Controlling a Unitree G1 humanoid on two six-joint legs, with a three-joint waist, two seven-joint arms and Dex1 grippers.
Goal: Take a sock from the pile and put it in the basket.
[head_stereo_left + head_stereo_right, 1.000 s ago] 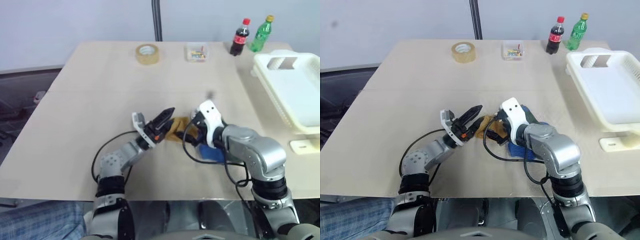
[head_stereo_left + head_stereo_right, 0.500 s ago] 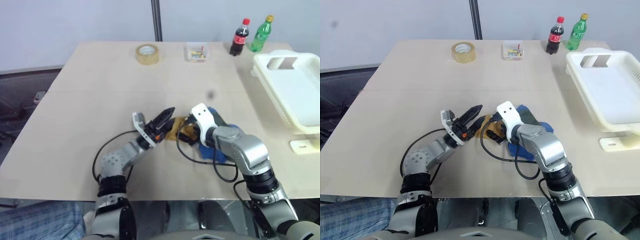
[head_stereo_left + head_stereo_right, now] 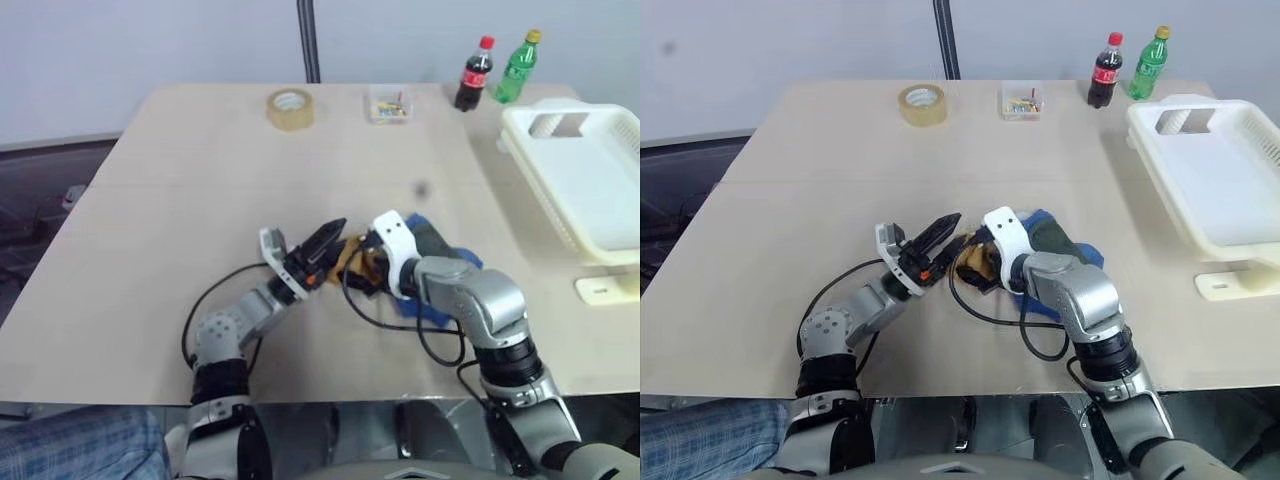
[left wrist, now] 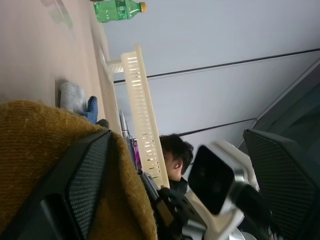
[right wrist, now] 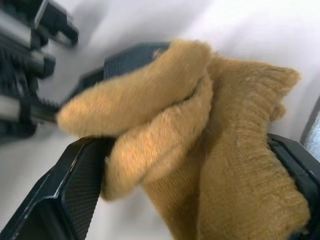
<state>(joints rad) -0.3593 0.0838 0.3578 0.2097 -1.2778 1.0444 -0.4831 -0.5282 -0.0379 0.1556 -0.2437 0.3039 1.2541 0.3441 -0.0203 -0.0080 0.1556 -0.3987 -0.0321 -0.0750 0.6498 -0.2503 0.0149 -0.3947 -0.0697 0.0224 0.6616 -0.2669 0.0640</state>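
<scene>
Next, my right gripper pinches the bunched folds point(image 5: 200, 175) and my left gripper draws back before the carry, as the mustard sock lies over my left gripper's finger.
The pile lies mid-table: a mustard sock point(image 3: 352, 258), a blue sock point(image 3: 432, 303) and a dark green sock point(image 3: 1055, 240). My right gripper point(image 3: 364, 268) is down on the mustard sock point(image 5: 210, 150). Its fingers point(image 5: 75, 185) are spread wide with the bunched sock between them. My left gripper point(image 3: 328, 240) faces it from the left, open, and one of its fingers point(image 4: 85, 180) rests against the mustard sock point(image 4: 35, 150). The white slotted basket point(image 3: 1230, 180) stands at the table's right edge, far from both grippers.
A tape roll point(image 3: 288, 108), a small clear box point(image 3: 388, 103), a cola bottle point(image 3: 472, 75) and a green bottle point(image 3: 518, 68) line the far edge. A white piece point(image 3: 605, 290) lies in front of the basket. A person's head point(image 4: 172, 155) is visible behind the basket.
My right gripper has moved left and slightly down onto the mustard sock, closer to the left gripper. The left gripper has stayed in place.
</scene>
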